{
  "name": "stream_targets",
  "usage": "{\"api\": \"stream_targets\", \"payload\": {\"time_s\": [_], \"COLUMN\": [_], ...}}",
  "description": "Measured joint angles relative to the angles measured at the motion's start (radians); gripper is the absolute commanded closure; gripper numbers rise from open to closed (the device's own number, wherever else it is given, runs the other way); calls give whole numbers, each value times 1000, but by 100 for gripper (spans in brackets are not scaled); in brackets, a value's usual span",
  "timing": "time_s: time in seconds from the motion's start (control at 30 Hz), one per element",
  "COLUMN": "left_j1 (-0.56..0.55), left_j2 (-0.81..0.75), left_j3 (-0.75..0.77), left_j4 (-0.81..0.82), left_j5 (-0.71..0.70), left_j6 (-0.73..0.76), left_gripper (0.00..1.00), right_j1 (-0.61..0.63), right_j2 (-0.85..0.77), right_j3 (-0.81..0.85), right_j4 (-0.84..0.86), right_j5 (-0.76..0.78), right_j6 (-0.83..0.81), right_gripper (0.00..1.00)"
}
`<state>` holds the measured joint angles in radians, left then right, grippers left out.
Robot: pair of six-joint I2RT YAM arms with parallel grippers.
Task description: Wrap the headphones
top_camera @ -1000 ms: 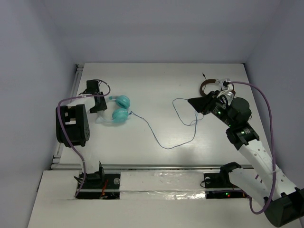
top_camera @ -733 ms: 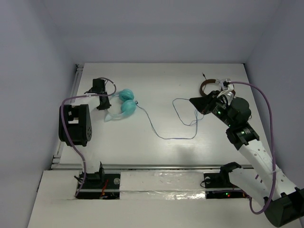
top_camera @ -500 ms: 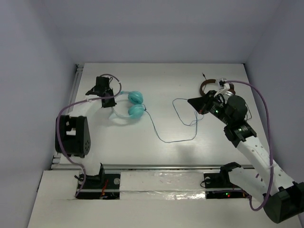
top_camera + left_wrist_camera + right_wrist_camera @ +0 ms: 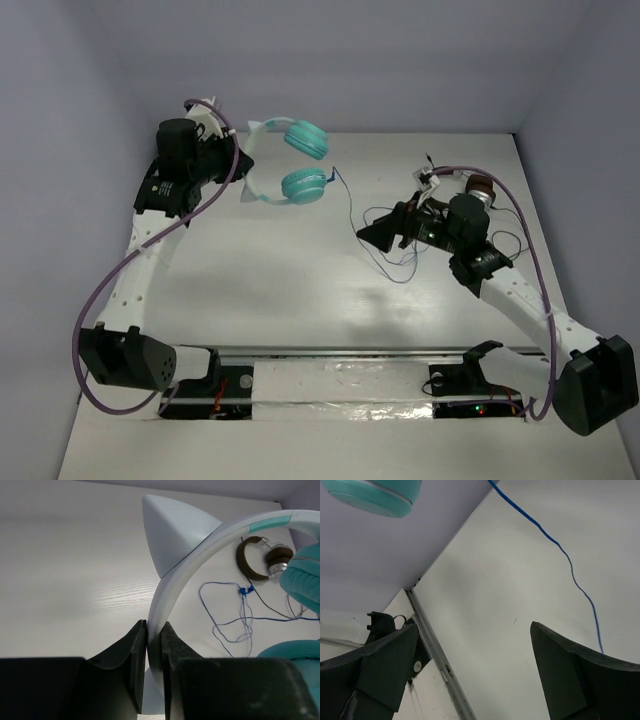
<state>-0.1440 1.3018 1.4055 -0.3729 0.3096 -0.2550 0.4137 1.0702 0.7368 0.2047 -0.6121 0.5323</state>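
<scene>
The blue cable's lower part [image 4: 356, 231] [image 4: 598, 635], just above its loose loops, comes down from the teal headphones' lower cup, and my right gripper should close on it there.
The teal headphones [image 4: 302, 184] hang lifted above the table at the back left. My left gripper [image 4: 240, 152] is shut on their pale headband [image 4: 200, 540], pinched between the jaws [image 4: 154, 629]. A pointed ear sticks up from the band. Both teal cups show at the right edge of the left wrist view. The thin blue cable [image 4: 348, 205] drops from the lower cup to loose loops [image 4: 392, 258] on the table. My right gripper [image 4: 382, 232] stands open just above those loops, with nothing between its fingers [image 4: 475, 650]. The cable [image 4: 555, 545] runs past it.
Brown-banded headphones [image 4: 480, 186] lie at the back right, partly behind the right wrist, with their own dark cable [image 4: 505, 240] beside them. A metal rail [image 4: 437, 660] runs along the table's near edge. The back wall is close behind the lifted headphones.
My left arm has raised the headphones off the table and carried them back and right, dragging the cable along. The right gripper has opened and swung left over the cable loops.
</scene>
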Motion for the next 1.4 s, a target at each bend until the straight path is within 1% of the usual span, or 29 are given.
{"api": "stream_targets", "payload": {"time_s": [0.17, 0.33, 0.47, 0.53, 0.77, 1.0, 1.13, 1.2, 1.27, 1.3, 1.33, 1.37, 1.4], "left_j1": [0, 2, 2, 7, 15, 29, 54, 68, 89, 102, 109, 129, 139], "left_j2": [21, 45, 47, 47, 69, 98, 103, 115, 134, 145, 150, 164, 173], "left_j3": [61, 143, 191, 212, 330, 457, 505, 544, 595, 621, 632, 663, 680], "left_j4": [-40, -54, -55, -57, -82, -106, -109, -113, -120, -123, -126, -127, -127], "left_j5": [76, 132, 159, 172, 200, 217, 230, 234, 244, 247, 248, 248, 247], "left_j6": [-36, -69, -83, -89, -112, -141, -174, -184, -190, -193, -195, -199, -202], "left_gripper": [100, 100, 100, 100, 100, 100, 100, 100, 100, 100, 100, 100, 100], "right_j1": [50, 53, 53, 52, 53, 53, 53, 53, 53, 53, 53, 53, 53], "right_j2": [43, 135, 146, 165, 295, 358, 378, 382, 375, 368, 357, 347, 339], "right_j3": [0, -3, -34, -35, -38, -66, -78, -88, -112, -126, -143, -156, -165], "right_j4": [41, 51, 95, 120, 203, 311, 358, 376, 397, 401, 406, 406, 406], "right_j5": [34, 152, 222, 228, 193, 181, 175, 175, 178, 182, 189, 194, 197], "right_j6": [-50, -76, -77, -80, -79, -52, -38, -31, -21, -19, -12, -11, -3], "right_gripper": [1, 3, 6, 10, 14, 14, 27, 30, 37, 42, 55, 61, 71]}}
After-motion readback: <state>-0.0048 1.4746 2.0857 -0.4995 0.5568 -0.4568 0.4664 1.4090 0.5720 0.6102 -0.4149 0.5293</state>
